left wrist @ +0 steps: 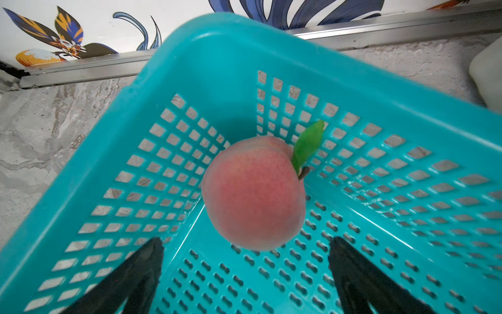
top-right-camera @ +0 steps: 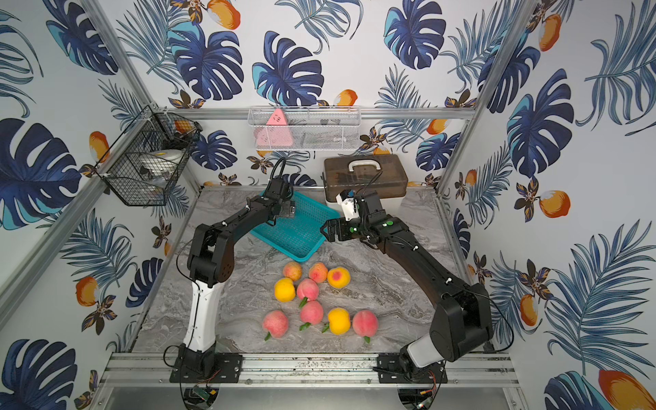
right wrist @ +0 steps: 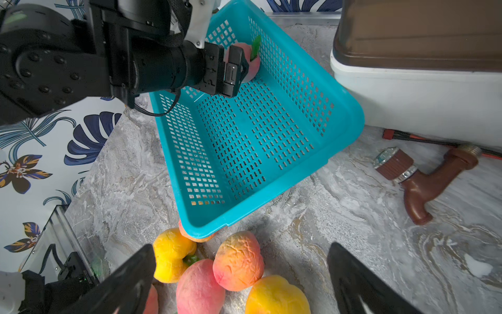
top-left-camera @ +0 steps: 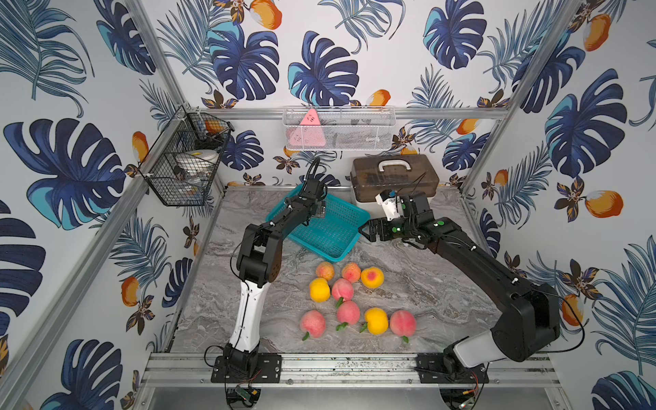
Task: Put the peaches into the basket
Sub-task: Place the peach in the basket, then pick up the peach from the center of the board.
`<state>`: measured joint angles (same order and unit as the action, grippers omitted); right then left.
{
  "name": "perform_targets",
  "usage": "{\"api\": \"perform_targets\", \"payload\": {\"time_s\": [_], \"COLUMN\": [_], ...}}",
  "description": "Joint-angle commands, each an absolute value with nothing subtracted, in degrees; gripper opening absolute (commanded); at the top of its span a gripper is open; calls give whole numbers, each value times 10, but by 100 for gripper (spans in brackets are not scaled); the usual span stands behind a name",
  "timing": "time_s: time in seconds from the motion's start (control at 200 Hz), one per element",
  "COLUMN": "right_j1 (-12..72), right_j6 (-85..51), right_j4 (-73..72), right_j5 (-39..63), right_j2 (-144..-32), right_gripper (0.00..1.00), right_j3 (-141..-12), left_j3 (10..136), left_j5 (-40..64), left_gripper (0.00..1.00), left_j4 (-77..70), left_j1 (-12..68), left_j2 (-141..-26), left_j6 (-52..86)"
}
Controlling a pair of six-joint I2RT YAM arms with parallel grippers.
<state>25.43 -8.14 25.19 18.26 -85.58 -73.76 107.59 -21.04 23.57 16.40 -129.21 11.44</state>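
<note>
The robot's right gripper should close around the sides of the yellow peach (top-left-camera: pixel 372 277) (right wrist: pixel 277 297) with the red patch, the one nearest the brown tap-like piece.
The teal basket (top-left-camera: pixel 333 229) (top-right-camera: pixel 301 234) stands at the back of the table. My left gripper (top-left-camera: pixel 321 207) (left wrist: pixel 245 242) hangs open over its far corner. A pink peach (left wrist: pixel 254 193) (right wrist: pixel 251 65) with a green leaf is in that corner, clear of both fingers. The top views hide it behind the gripper. Several more peaches (top-left-camera: pixel 342 289) (top-right-camera: pixel 307 289), pink and yellow-orange, lie in a cluster on the table in front of the basket. My right gripper (top-left-camera: pixel 362 231) (right wrist: pixel 241 246) is open and empty, just off the basket's right side and above the nearest peaches (right wrist: pixel 237 261).
A box with a brown lid (top-left-camera: pixel 394 181) stands to the right of the basket. A brown tap-like piece (right wrist: pixel 426 179) lies on the table beside it. A black wire rack (top-left-camera: pixel 184 163) hangs on the left wall. A white wire mesh tray (top-left-camera: pixel 339 129) hangs on the back wall.
</note>
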Motion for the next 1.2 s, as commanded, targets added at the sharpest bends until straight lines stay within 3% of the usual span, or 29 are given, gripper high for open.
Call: {"api": "perform_targets", "payload": {"time_s": [0.0, 0.556, 1.196], "right_j1": [256, 256, 284], "right_j6": [-85, -117, -162], "right_j4": [277, 325, 278], "right_j5": [161, 108, 103], "right_j2": [-841, -764, -779], "right_gripper": [100, 100, 100], "right_j3": [-733, -645, -544], "left_j3": [1066, 925, 773], "left_j5": [-201, -152, 19], "left_gripper": [99, 99, 99], "left_j4": [238, 314, 392], "left_j1": [163, 185, 263], "left_j2": [-1266, -1061, -886], "left_j6": [113, 156, 198]}}
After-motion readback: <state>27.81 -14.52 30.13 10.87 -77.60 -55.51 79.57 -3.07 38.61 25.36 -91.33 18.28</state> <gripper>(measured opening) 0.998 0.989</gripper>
